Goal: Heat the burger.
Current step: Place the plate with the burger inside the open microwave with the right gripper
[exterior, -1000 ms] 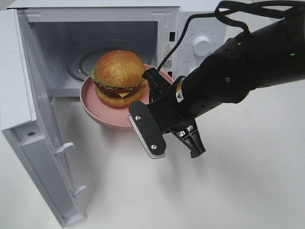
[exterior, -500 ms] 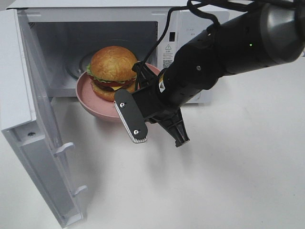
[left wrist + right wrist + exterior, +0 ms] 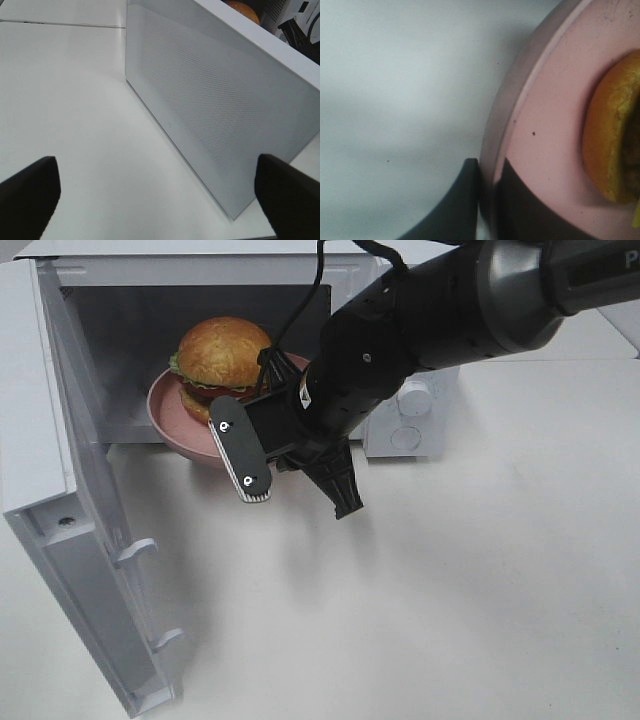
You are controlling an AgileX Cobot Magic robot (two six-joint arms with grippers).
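Observation:
The pink plate with the burger will go down on the bottom inside the open microwave (image 3: 231, 362) from my right gripper.
The burger (image 3: 222, 355), with a golden domed bun and lettuce, sits on a round pink plate (image 3: 172, 423). My right gripper (image 3: 280, 370) is shut on the plate's right rim and holds it in the mouth of the open microwave (image 3: 200, 270), partly inside the cavity. In the right wrist view my right gripper (image 3: 487, 200) pinches the plate rim (image 3: 540, 115) from both sides, with the burger's bun (image 3: 607, 140) beside it. My left gripper (image 3: 157, 200) is open and empty, facing the outer side of the microwave door (image 3: 210, 110). It is out of the high view.
The microwave door (image 3: 70, 520) swings wide open to the left front. The control panel with knobs (image 3: 412, 395) is largely hidden behind my right arm. White tabletop (image 3: 480, 590) extends in front and to the right.
My right arm has moved left and toward the back, carrying the plate with the burger from in front of the microwave into its opening.

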